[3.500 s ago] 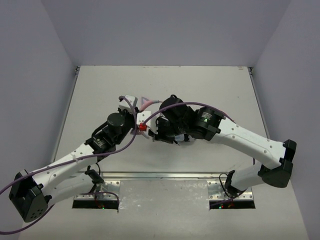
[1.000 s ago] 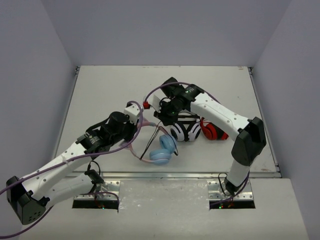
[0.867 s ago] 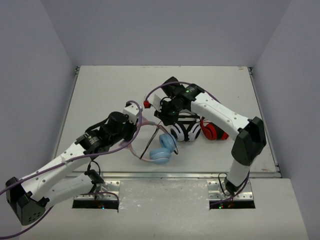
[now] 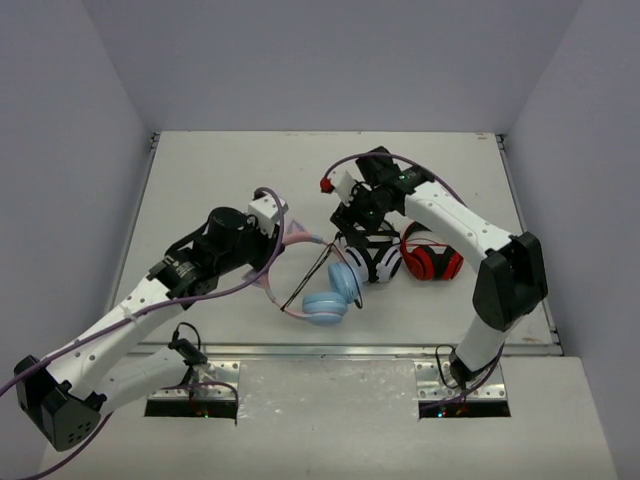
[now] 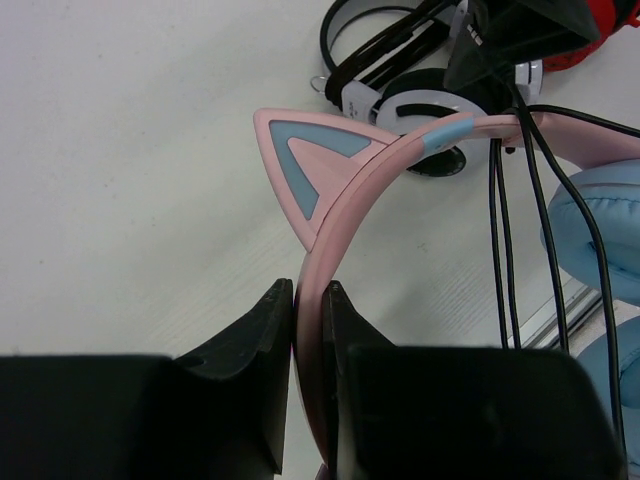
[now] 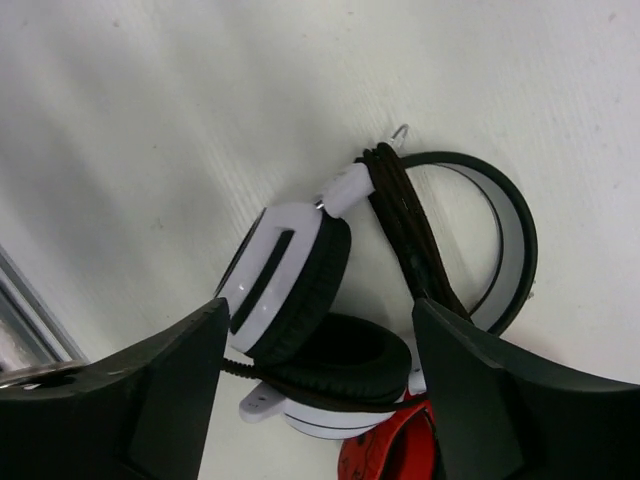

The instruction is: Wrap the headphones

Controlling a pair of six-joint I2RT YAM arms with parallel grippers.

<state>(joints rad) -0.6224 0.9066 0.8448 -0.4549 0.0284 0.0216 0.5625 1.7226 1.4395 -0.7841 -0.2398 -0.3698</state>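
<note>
The robot's left gripper needs to release the headphones flat on the table [image 4: 300, 256] [image 5: 430, 245] close beside the white-and-black pair.
The headphones [image 4: 322, 306] are held up above the table: two light-blue ear cups, a pink headband and a thin black cable [image 4: 312, 274] strung across the band. My left gripper [image 4: 273, 232] is shut on the pink headband [image 5: 345, 205], just below a cat ear [image 5: 305, 165]; several cable strands [image 5: 510, 220] run over the band beside a blue cup [image 5: 600, 215]. My right gripper [image 4: 354, 228] hangs open to the right, over the white-and-black pair. Its fingers [image 6: 170, 390] hold nothing, and the cable shows at the lower left of the right wrist view.
A white-and-black pair [image 4: 375, 262] with its cord wound on the band [image 6: 410, 230] lies right of the blue cups. A red-and-black pair [image 4: 432, 264] touches its right side. A metal strip [image 4: 330, 350] runs along the table's near edge.
My right gripper has opened and moved back and to the right, off the cable. My left gripper carried the headband back and to the right, and the blue cups shifted with it.
</note>
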